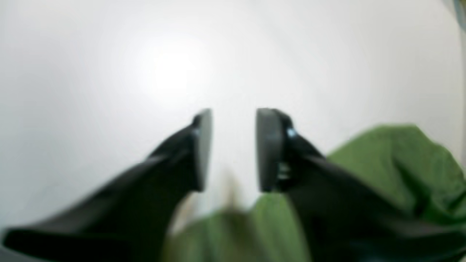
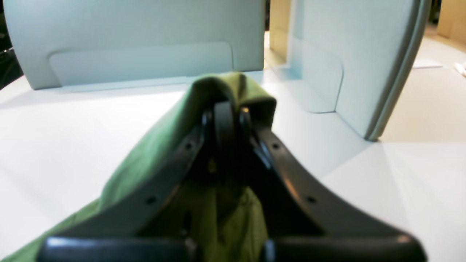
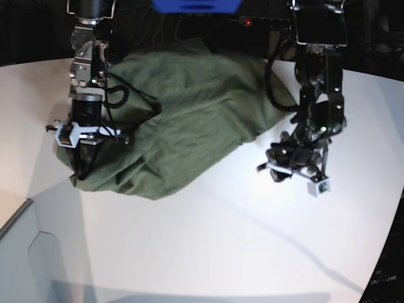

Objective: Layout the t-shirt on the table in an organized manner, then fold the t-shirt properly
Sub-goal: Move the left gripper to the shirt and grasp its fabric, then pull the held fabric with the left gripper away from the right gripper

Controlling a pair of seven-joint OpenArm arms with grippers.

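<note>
I will next use my left gripper to grab the t-shirt's loose corner (image 3: 260, 135) (image 1: 264, 201) on the side far from my base, at the t-shirt's end away from my right gripper.
The olive green t-shirt (image 3: 189, 107) lies crumpled in a broad heap across the back of the white table (image 3: 221, 240). At the shirt's left end my right gripper (image 3: 79, 165) points level across the table and is shut on a fold of the cloth. In the right wrist view the green fabric (image 2: 233, 85) drapes over the closed right gripper (image 2: 227, 109). My left gripper (image 3: 287, 165) hovers just off the shirt's right edge above bare table. Its jaws stand apart in the left wrist view, the left gripper (image 1: 233, 116) holding nothing, with the t-shirt (image 1: 397, 160) below and to the right.
Light grey partition panels (image 2: 138, 40) stand upright on the table ahead of the right gripper, and another panel (image 3: 25, 252) shows at the lower left of the base view. The table's curved edge (image 3: 391, 252) runs down the right side. A blue object (image 3: 196, 5) sits at the back.
</note>
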